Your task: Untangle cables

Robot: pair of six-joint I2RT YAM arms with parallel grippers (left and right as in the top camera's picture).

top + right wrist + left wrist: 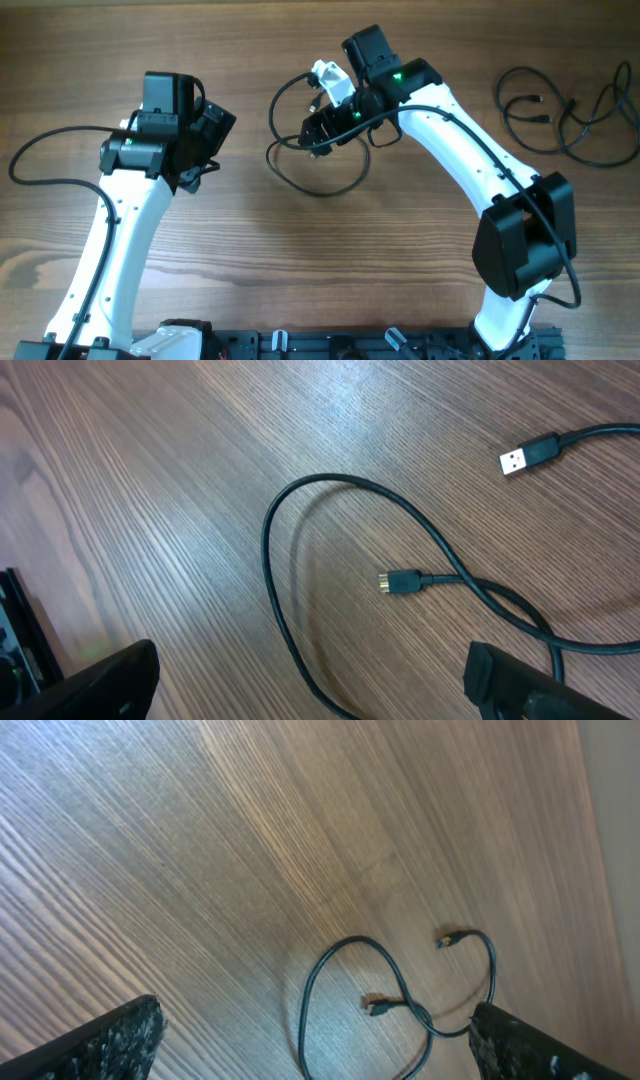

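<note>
The thin black cable is beneath my right gripper, which will close on it at the cable loop's near side [316,194] [306,669], toward the arm bases.
A thin black cable [300,180] lies in loose loops on the wooden table, just left of centre. My right gripper [314,133] hovers over its upper part, open and empty. In the right wrist view the cable [345,482] curves between the spread fingers [312,656], with a small gold-tipped plug [394,582] and a silvery USB plug [524,458]. My left gripper [208,145] is open and empty, left of the loop and apart from it. In the left wrist view its fingers [315,1015] frame the cable [345,945] and two small plug ends.
A second bunch of thin black cables [570,120] lies spread at the far right of the table. Thick black wires run along both white arms. The arm bases and a black rail [330,345] line the front edge.
</note>
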